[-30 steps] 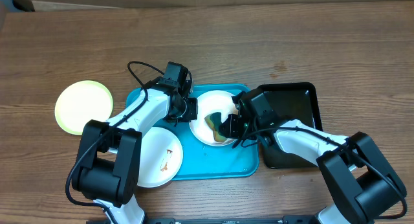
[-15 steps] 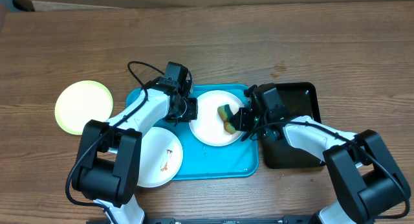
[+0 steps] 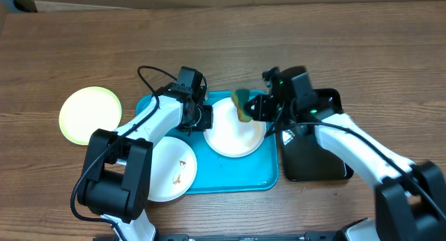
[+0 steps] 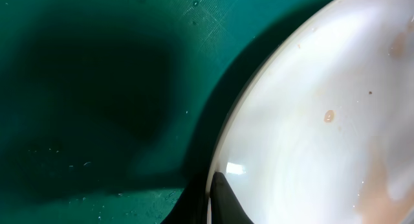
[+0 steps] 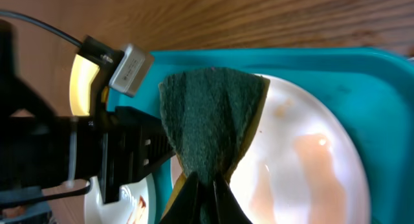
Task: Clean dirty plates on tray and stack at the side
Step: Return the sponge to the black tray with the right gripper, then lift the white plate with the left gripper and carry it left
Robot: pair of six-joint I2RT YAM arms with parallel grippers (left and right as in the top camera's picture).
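Observation:
Next, my right hand releases the green-yellow sponge, still held above the plate's far edge, in the black tray (image 3: 326, 147), on the half farther from the turquoise tray.
A white plate (image 3: 233, 135) lies in the middle of the turquoise tray (image 3: 240, 180). My left gripper (image 3: 204, 119) is shut on its left rim; in the left wrist view the fingertips (image 4: 218, 197) pinch the plate (image 4: 323, 120) edge over the tray (image 4: 97, 88). My right gripper (image 3: 254, 109) is shut on a green-yellow sponge (image 3: 242, 103), held above the plate's far edge. In the right wrist view the sponge (image 5: 210, 120) hangs over the plate (image 5: 304, 159), which shows faint smears. A second white plate (image 3: 167, 170) with a brown smear sits at the tray's front left. A yellow-green plate (image 3: 89, 115) rests on the table.
A glossy black tray (image 3: 313, 147) lies right of the turquoise tray, under my right arm. A black cable (image 3: 150, 75) loops behind the left arm. Bare wood table runs along the back and far left.
My right gripper has carried the sponge from the plate's front right across and up to its far edge. The left gripper and the plates have stayed put.

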